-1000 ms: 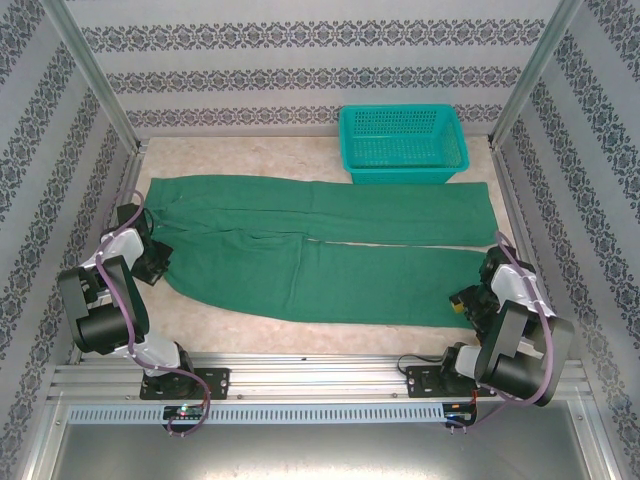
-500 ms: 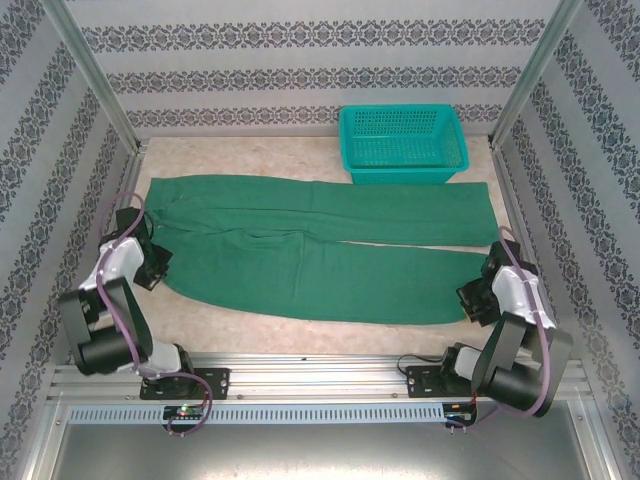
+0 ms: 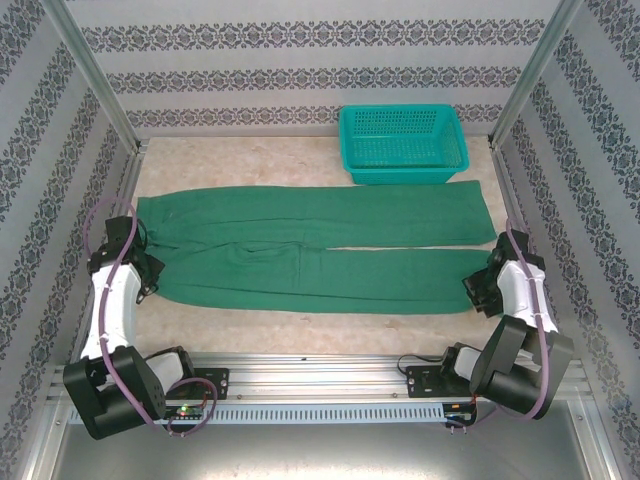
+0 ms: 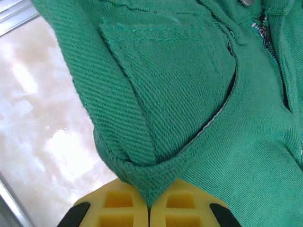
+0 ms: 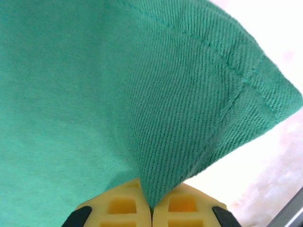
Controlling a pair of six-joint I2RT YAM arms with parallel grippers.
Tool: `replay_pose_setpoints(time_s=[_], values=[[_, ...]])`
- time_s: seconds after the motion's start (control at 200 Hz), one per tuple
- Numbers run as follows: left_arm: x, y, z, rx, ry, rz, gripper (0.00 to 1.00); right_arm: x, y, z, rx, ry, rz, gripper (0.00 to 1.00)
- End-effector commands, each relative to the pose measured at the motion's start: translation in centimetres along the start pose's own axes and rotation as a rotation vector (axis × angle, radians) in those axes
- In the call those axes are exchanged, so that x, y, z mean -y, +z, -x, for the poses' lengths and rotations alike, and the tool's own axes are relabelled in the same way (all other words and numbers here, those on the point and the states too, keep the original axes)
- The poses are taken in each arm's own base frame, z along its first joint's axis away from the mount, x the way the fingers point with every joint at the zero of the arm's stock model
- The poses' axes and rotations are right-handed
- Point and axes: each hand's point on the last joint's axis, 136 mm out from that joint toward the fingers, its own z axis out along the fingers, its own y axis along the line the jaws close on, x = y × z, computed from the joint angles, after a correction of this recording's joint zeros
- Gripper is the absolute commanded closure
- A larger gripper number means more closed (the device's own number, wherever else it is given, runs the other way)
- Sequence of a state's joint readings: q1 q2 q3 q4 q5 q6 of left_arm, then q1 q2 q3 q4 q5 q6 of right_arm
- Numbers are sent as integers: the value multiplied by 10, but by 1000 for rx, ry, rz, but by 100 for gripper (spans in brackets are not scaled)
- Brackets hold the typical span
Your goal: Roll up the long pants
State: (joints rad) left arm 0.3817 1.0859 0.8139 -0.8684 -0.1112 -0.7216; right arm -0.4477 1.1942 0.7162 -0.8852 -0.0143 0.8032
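Next, my left gripper releases the lifted side edge by the front pocket near the far corner of the pants' waist (image 3: 154, 194).
The long pants (image 3: 310, 245) lie flat across the table, dark green, waist at the left and both legs running right. My left gripper (image 3: 150, 275) is shut on the near corner of the waist; in the left wrist view its yellow fingers (image 4: 120, 208) pinch the side seam below a pocket (image 4: 170, 90). My right gripper (image 3: 478, 290) is shut on the near leg's hem corner; in the right wrist view the hem cloth (image 5: 203, 94) rises from between the yellow fingers (image 5: 182, 208). The near edge of the pants is lifted slightly at both ends.
A teal plastic mesh basket (image 3: 402, 143) stands at the back right, just behind the far leg. Patterned walls close in the left, right and back. The metal rail (image 3: 320, 375) with the arm bases runs along the near edge.
My right gripper has moved away from the near edge, drawing the near leg toward the far leg, while my left gripper has lifted the waist corner. The gap between the legs has narrowed.
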Motion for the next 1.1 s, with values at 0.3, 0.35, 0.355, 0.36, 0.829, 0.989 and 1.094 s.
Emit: replay_pose_setpoints(time_s=[0.3,0.35,0.355,0.36,0.829,0.989,1.094], values=[[64,-1,88,76,20,-35,100,-105,-38,90,143,18,201,100],[74,2,95,72,16,-42,100,-119,-38,99,155,11,206,100],[74,3,96,72,15,-44,100,-120,-38,100,155,11,206,100],[75,3,96,71,15,-44,100,-122,-39,101,155,9,208,100],[145,5,153,124,10,-121,100,-242,-45,152,256,-74,239,100],[168,14,167,136,31,-111,100,-277,-34,164,256,-121,218,100],[184,20,173,155,68,-86,100,-295,-26,170,261,-143,206,100]])
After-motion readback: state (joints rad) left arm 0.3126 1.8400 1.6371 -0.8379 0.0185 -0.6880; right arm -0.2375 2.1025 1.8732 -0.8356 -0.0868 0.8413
